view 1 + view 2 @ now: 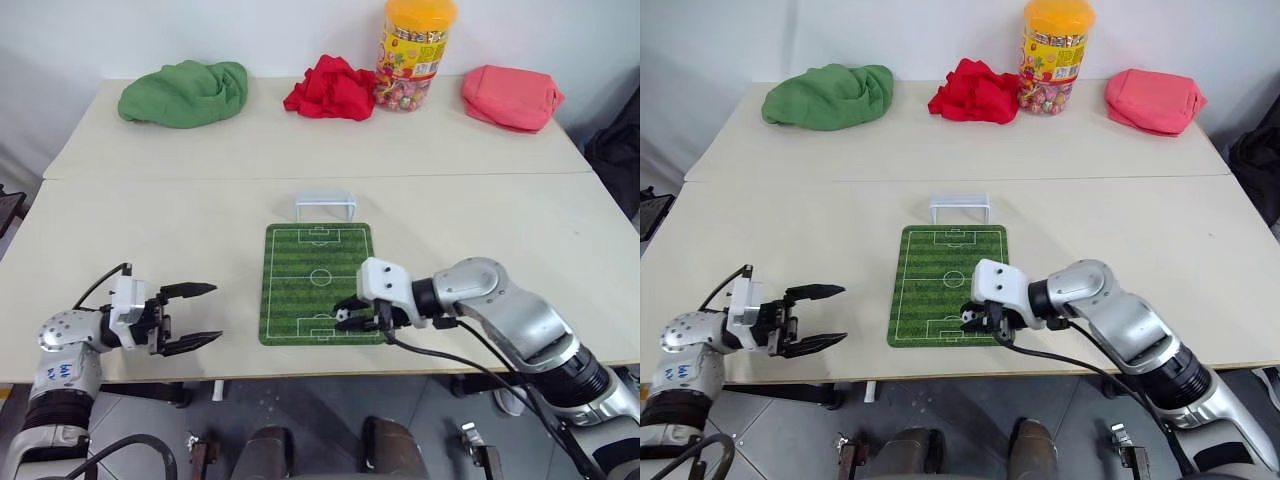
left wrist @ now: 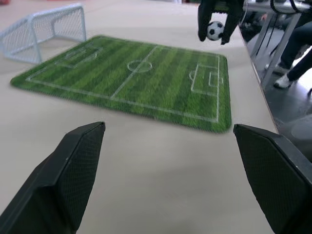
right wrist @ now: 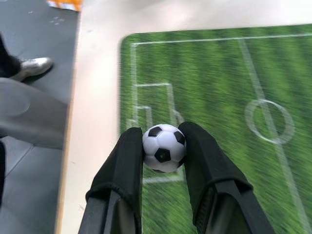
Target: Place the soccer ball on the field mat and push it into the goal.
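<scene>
My right gripper will let go of the soccer ball inside the white penalty box point(image 1: 323, 321) point(image 3: 167, 132) at the near end of the field mat.
The tiny black-and-white soccer ball point(image 3: 163, 147) is pinched between the black fingers of my right gripper point(image 1: 349, 313), which is shut on it just above the near end of the field mat point(image 1: 316, 262). That green striped mat with white pitch lines lies flat in the middle of the table. The small white goal point(image 1: 324, 206) stands on the table just beyond the mat's far edge. My left gripper point(image 1: 194, 316) hovers open and empty near the table's front edge, to the left of the mat, pointing toward it.
Along the far side of the table lie a green cloth point(image 1: 185, 93), a red cloth point(image 1: 330, 88) and a pink cloth point(image 1: 510, 97), with an orange-lidded candy jar point(image 1: 414, 52) between them. The table's front edge point(image 1: 300, 372) runs just below both grippers.
</scene>
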Controlling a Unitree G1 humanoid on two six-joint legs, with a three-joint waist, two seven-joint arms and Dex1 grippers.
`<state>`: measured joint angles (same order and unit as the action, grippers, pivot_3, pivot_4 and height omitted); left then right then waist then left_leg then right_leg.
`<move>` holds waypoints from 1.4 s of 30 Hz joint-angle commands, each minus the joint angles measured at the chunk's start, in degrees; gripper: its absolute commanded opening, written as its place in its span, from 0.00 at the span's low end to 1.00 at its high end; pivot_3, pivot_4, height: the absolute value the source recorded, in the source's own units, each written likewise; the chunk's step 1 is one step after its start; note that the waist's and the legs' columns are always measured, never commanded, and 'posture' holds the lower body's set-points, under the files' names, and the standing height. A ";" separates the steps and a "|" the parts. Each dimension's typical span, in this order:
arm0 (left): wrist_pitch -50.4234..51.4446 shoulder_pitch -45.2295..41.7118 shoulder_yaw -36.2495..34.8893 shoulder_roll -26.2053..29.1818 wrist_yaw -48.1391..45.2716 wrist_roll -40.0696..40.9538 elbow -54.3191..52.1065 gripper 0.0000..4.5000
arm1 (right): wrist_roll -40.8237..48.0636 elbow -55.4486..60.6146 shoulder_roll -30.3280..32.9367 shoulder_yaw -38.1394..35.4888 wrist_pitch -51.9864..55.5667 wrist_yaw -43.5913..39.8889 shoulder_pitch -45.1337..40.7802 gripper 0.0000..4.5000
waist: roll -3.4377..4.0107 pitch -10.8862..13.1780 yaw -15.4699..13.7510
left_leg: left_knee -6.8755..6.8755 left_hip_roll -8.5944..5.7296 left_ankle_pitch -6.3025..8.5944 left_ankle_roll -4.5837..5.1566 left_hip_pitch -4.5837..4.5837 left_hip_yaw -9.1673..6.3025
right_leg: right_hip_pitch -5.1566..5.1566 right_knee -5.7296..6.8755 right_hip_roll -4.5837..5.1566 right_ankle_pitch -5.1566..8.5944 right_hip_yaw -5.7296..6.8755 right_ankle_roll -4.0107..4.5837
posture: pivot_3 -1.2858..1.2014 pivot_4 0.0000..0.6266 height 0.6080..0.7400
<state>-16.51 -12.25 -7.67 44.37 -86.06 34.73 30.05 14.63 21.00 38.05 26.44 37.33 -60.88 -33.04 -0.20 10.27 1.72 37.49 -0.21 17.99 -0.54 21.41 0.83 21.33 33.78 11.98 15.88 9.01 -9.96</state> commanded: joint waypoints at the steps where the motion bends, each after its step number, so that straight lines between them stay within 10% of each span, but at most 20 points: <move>1: -1.37 2.45 0.24 2.57 -6.44 2.78 -2.03 1.00 | -1.59 -1.49 -1.73 1.59 -2.43 -0.62 -1.26 0.19 | 0.00 0.00 -0.08 | 0.00 0.00 0.00 0.00 0.00 0.01 | 0.03 0.03 0.00 0.00 -0.01 0.00 | 0.52 0.24 1.00; 24: -3.32 1.89 1.35 1.12 -6.44 2.69 -2.38 1.00 | -10.11 -13.15 -8.47 5.58 -10.54 -4.02 -3.28 0.19 | -0.03 -0.01 -0.05 | -0.01 0.09 0.01 -0.02 0.01 0.15 | 0.14 0.08 -0.10 -0.01 -0.07 0.02 | 0.52 0.24 1.00; 30: -3.40 1.00 0.71 0.33 -6.43 2.05 -1.71 1.00 | -10.35 -12.61 -8.96 4.71 -11.29 -4.63 -3.28 0.59 | -0.03 -0.02 -0.06 | 0.00 0.11 0.02 -0.03 0.00 0.16 | 0.14 0.08 -0.13 -0.01 -0.08 0.02 | 0.52 0.24 1.00; 42: -3.48 -0.73 0.53 -1.48 -6.26 0.97 -0.62 1.00 | -8.21 -10.09 -8.51 1.69 -10.72 -6.40 -5.93 0.59 | -0.03 -0.02 -0.07 | 0.00 0.11 0.02 -0.03 0.00 0.17 | 0.15 0.07 -0.13 -0.02 -0.08 0.03 | 0.52 0.24 1.00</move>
<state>-19.43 -12.78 -5.81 42.95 -86.06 35.74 29.75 4.95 8.30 29.56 30.25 26.59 -66.81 -37.99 -0.23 10.25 1.65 37.49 -0.10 18.01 -0.57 21.41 1.00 21.48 33.85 11.84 15.86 8.93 -9.93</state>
